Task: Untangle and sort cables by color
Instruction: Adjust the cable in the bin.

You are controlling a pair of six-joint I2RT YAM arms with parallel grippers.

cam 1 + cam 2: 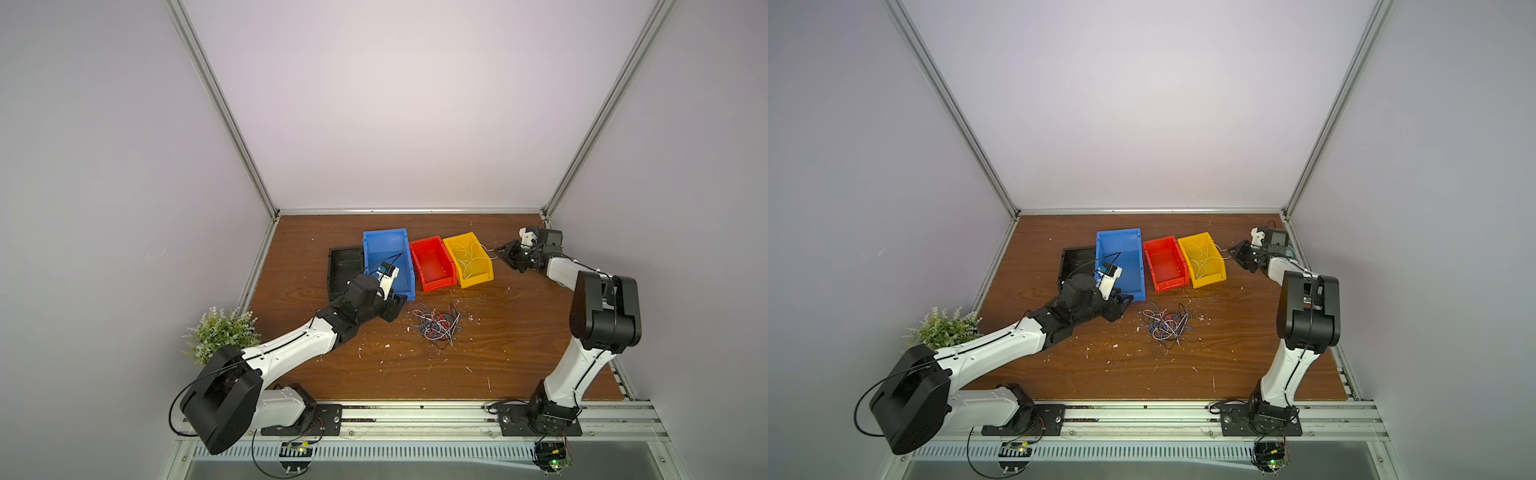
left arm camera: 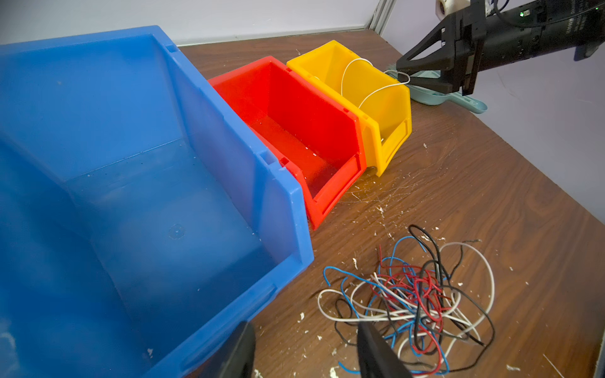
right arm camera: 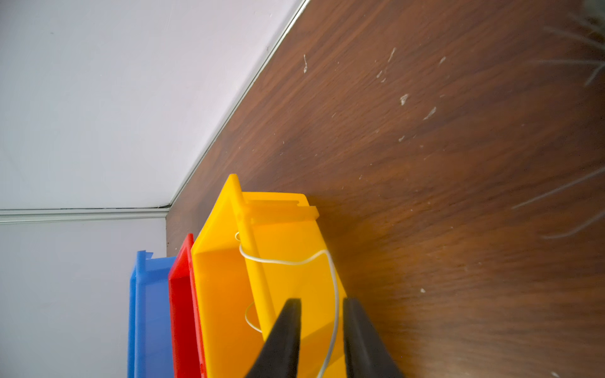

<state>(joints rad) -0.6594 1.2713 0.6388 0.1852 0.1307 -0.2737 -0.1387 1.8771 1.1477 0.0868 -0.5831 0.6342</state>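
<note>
The white cable still hangs over the yellow bin's side, so next my right gripper pinches the cable's hanging part [image 3: 334,280] and lifts it back into the yellow bin.
A tangle of blue, red, white and black cables [image 1: 436,328] [image 1: 1167,324] lies on the wooden table in front of the bins. My left gripper [image 1: 395,307] [image 2: 302,330] hovers open between the blue bin's [image 1: 384,232] front corner and the tangle, holding nothing. White cables [image 1: 465,257] lie in the yellow bin [image 1: 478,280]. One white cable [image 3: 334,284] loops over its right wall and passes between the fingers of my right gripper [image 1: 505,253] [image 3: 322,302]. Its jaws stand apart, wider than the cable. The red bin [image 1: 440,284] holds no cables.
A black bin [image 1: 343,266] sits left of the blue one, partly behind my left arm. A small green plant [image 1: 220,332] stands at the table's left edge. A teal scoop [image 2: 435,95] lies near the back right corner. White crumbs litter the table.
</note>
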